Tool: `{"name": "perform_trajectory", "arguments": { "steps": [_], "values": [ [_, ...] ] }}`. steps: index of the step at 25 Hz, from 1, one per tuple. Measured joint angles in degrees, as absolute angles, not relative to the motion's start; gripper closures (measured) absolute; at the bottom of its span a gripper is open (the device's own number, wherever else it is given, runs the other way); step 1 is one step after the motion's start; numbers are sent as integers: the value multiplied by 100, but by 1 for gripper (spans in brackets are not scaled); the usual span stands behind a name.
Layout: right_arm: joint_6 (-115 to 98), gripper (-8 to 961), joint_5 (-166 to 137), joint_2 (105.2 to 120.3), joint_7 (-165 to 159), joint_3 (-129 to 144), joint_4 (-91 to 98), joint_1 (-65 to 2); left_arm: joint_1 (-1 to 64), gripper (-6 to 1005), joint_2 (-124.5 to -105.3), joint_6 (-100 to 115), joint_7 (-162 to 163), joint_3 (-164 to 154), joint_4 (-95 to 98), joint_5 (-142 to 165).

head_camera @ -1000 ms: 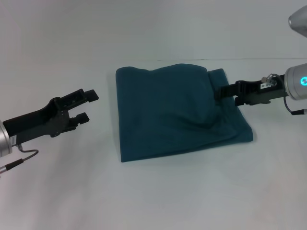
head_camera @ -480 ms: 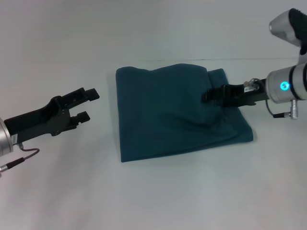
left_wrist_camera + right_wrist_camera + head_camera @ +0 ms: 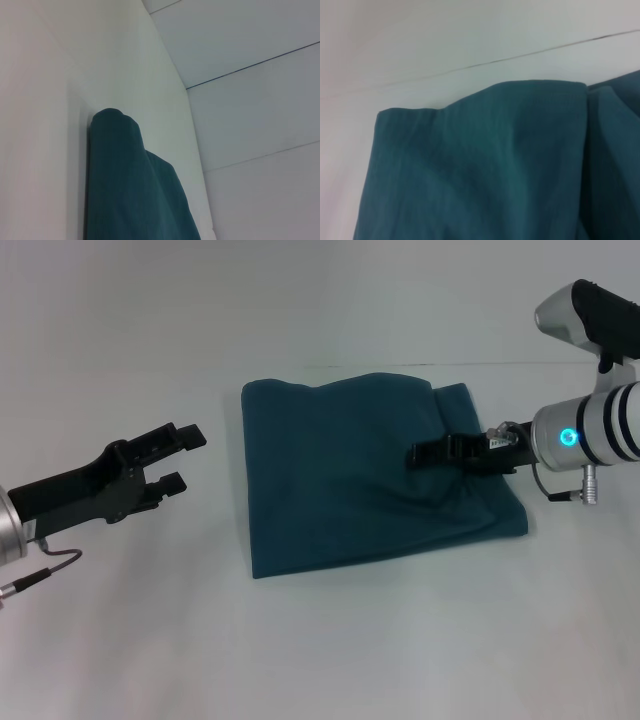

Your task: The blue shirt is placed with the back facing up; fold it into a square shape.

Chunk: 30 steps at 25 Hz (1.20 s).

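My right gripper should grab the blue shirt's upper layer nearer its far corner (image 3: 426, 405) and pull it across, as that layer stops short of the lower layer.
The blue shirt (image 3: 345, 485) lies folded into a rough square in the middle of the white table, with a soft ridge across its right part. My right gripper (image 3: 415, 453) reaches in from the right, low over the shirt's right half; its fingers show as one dark bar but are open, with no fabric lifted. Out to the left, my left gripper (image 3: 188, 460) is open, holds nothing and stays clear of the shirt's left edge. The left wrist view shows a folded edge of the shirt (image 3: 130, 190). In the right wrist view the shirt (image 3: 485, 170) fills the lower part.
The white table (image 3: 320, 640) surrounds the shirt on all sides. A thin seam line (image 3: 540, 364) runs across the table behind the shirt's far edge. No other objects show.
My right gripper has slid leftward from the shirt's right edge to over its right half. The shirt keeps its shape and the left arm has not moved.
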State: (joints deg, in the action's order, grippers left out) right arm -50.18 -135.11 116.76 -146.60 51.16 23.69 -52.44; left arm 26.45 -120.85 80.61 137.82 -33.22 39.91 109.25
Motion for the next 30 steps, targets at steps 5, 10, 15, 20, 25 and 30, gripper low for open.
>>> {"name": "perform_trajectory", "arguments": {
  "steps": [5, 10, 15, 20, 25, 30],
  "values": [
    [-5009, 164, -13520, 11674, -14681, 5153, 2361, -5236, 2645, 50, -12085, 8059, 13781, -3323, 3990, 10921],
    [-4993, 175, -13521, 11669, -14685, 5197, 2358, -5210, 2645, 50, -12091, 8050, 13780, -3322, 3990, 10918],
    [-4976, 185, -13502, 11747, -14662, 5193, 2362, -5210, 2647, 50, -12101, 8025, 13750, -3322, 3982, 10910],
    [-4941, 215, -13495, 11813, -14637, 5167, 2428, -5200, 2642, 50, -12102, 8023, 13747, -3315, 3976, 10907],
    [-4971, 319, -13419, 11793, -14625, 5103, 2437, -5192, 2629, 51, -12103, 8023, 13746, -3302, 3972, 10904],
    [-4976, 423, -13411, 11779, -14624, 5099, 2440, -5186, 2636, 51, -12103, 8024, 13740, -3250, 3972, 10898]
  ]
}}
